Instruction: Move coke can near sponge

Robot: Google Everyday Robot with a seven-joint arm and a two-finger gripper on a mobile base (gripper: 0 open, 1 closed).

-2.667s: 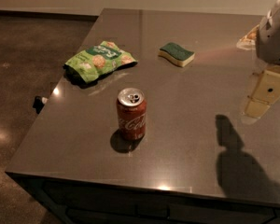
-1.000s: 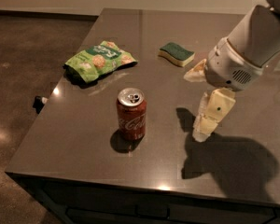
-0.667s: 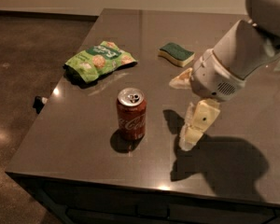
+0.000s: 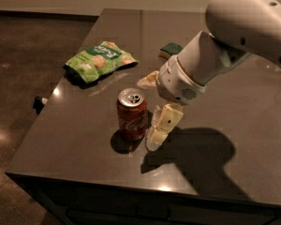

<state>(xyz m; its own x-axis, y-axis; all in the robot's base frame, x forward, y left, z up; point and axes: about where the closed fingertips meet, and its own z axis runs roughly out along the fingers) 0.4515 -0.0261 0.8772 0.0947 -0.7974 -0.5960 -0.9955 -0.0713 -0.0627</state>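
Next, I grip the coke can's red body (image 4: 135, 118) below its silver top, to put it near the sponge.
The coke can (image 4: 131, 116) stands upright on the dark table (image 4: 84, 139), red with a silver top and pull tab. My gripper (image 4: 147, 113) is open and sits right beside the can's right side. One pale finger (image 4: 163, 125) reaches down in front, just right of the can; the other finger (image 4: 148, 80) sticks out behind the can. Neither finger visibly grips the can. The sponge (image 4: 171, 48), dark green over pale yellow, lies farther back and is partly hidden by my arm (image 4: 225, 46).
A crinkly light-green snack bag (image 4: 99, 60) lies at the back left of the can. The table's left edge and front edge are close to the can. A small dark object (image 4: 39, 103) sits on the floor by the left edge.
My arm has swung in from the right toward the can and lowered. The gripper now sits right against the can's right side. The can, bag and sponge have not moved.
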